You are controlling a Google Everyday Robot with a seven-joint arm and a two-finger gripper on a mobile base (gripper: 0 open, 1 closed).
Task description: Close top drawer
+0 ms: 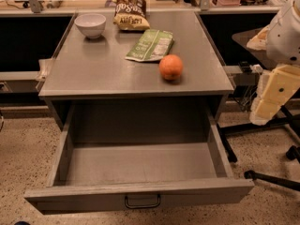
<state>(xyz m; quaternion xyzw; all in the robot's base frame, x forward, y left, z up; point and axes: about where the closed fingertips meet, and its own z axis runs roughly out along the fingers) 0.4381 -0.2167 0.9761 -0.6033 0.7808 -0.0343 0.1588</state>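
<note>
The gripper needs to close at the front panel (pixel 198 190) of the top drawer, between its handle and its end by the chair legs.
The top drawer (pixel 140 165) is a wide grey metal drawer, pulled far out of the grey cabinet (pixel 93 76) toward the camera. Its inside is bare. Its front panel (pixel 84 196) lies along the bottom of the view, with one dark wire handle (pixel 142 201) at its centre. My gripper (pixel 265 108), with cream and yellow parts on a white arm, hangs at the right edge of the view. It is beside the cabinet's right front corner, above and to the right of the drawer's right side wall, touching nothing.
On the cabinet top stand a white bowl (pixel 90 24), a brown snack bag (pixel 130 11), a green snack bag (pixel 151 45) and an orange (pixel 171 67). Black chair legs and wheels (pixel 274 179) stand on the speckled floor to the right. Dark desks stand behind.
</note>
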